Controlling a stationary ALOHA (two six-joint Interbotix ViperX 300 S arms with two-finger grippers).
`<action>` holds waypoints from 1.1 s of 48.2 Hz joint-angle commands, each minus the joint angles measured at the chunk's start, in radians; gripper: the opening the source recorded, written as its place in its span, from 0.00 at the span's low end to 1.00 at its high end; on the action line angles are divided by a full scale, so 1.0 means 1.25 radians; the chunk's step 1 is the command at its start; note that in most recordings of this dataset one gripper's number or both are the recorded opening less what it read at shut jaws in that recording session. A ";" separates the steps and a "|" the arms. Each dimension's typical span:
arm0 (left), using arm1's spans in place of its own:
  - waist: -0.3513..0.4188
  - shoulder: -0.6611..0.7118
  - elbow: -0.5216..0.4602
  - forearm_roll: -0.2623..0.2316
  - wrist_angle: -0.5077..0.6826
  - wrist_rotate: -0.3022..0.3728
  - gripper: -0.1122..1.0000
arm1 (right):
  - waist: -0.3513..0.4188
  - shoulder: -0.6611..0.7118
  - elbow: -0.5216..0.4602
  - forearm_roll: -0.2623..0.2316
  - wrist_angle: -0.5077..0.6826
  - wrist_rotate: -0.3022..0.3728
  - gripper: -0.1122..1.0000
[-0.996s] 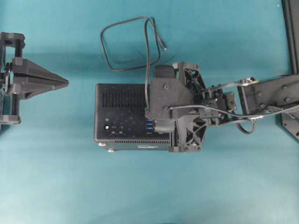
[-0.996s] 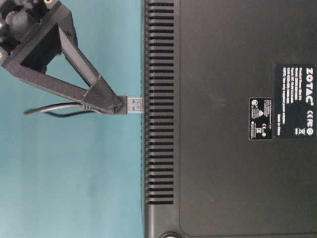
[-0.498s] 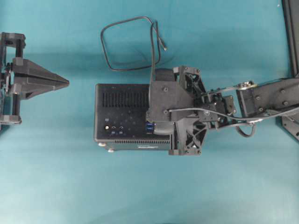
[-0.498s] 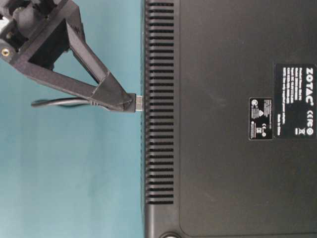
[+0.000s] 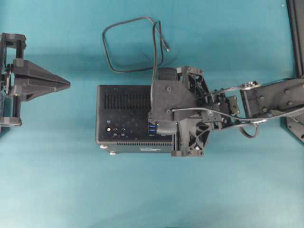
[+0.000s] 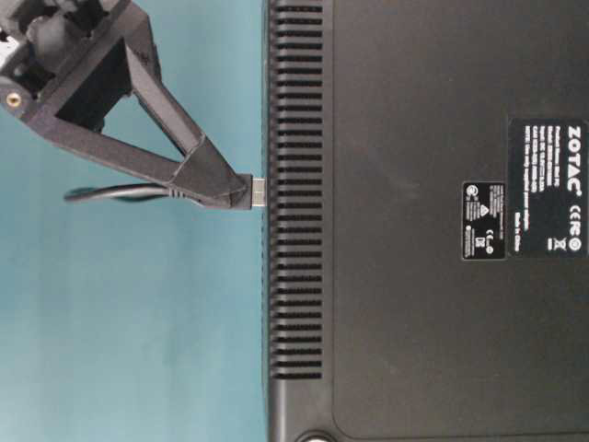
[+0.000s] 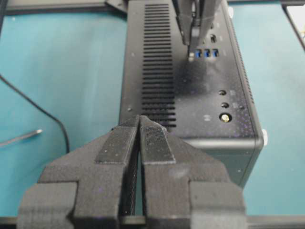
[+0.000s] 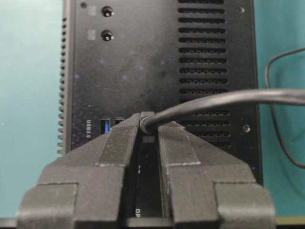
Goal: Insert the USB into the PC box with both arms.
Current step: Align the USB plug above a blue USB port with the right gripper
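Note:
Silver stub shows above the PC box, my right gripper holds the plug low; next I take the plug's cable end (image 6: 177,193), press down.
The PC box (image 5: 123,102) lies in the middle of the teal table with its port face up. My right gripper (image 8: 147,125) is shut on the USB plug (image 6: 258,191) and presses it down at the blue ports (image 7: 206,53). In the table-level view only a short silver stub of the plug shows against the box (image 6: 414,230). The USB cable (image 5: 107,52) runs back from the plug into a loose loop behind the box. My left gripper (image 5: 66,84) hovers left of the box, shut and empty, its fingertips (image 7: 151,138) pointing at the box's near end.
The cable's free end (image 5: 166,47) lies on the table behind the box. A black frame (image 5: 297,38) runs along the right edge. The audio jacks (image 7: 222,92) and a round button (image 7: 224,117) sit on the box face near my left gripper.
My right gripper has pushed the plug toward the box; its long silver tip has mostly gone into the port. The cable shifted slightly. The left gripper has stayed still.

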 commanded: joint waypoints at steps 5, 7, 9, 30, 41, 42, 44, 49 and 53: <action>0.000 0.001 -0.009 0.002 -0.009 0.000 0.10 | -0.021 -0.004 0.009 -0.004 0.000 0.006 0.19; -0.001 0.001 -0.007 0.002 -0.007 -0.001 0.10 | -0.018 -0.004 0.009 -0.001 -0.002 0.007 0.19; 0.000 0.001 -0.007 0.001 -0.007 -0.001 0.10 | -0.015 -0.004 0.007 0.001 -0.005 0.007 0.19; 0.000 0.001 -0.002 0.002 -0.007 -0.001 0.10 | 0.015 -0.001 0.001 0.005 -0.007 0.007 0.20; 0.000 0.000 -0.001 0.002 -0.007 -0.002 0.10 | 0.013 -0.004 -0.001 -0.015 0.000 0.004 0.24; 0.000 0.000 -0.002 0.002 -0.009 -0.002 0.10 | 0.013 -0.004 -0.002 -0.015 0.001 0.004 0.26; 0.000 0.000 -0.002 0.002 -0.007 -0.002 0.10 | 0.013 -0.004 -0.004 -0.018 0.002 0.002 0.29; 0.000 0.000 0.000 0.002 -0.007 -0.002 0.10 | 0.013 -0.004 -0.007 -0.020 0.007 0.002 0.40; 0.000 0.000 0.000 0.001 -0.009 -0.002 0.10 | 0.013 -0.004 -0.007 -0.020 0.013 0.002 0.50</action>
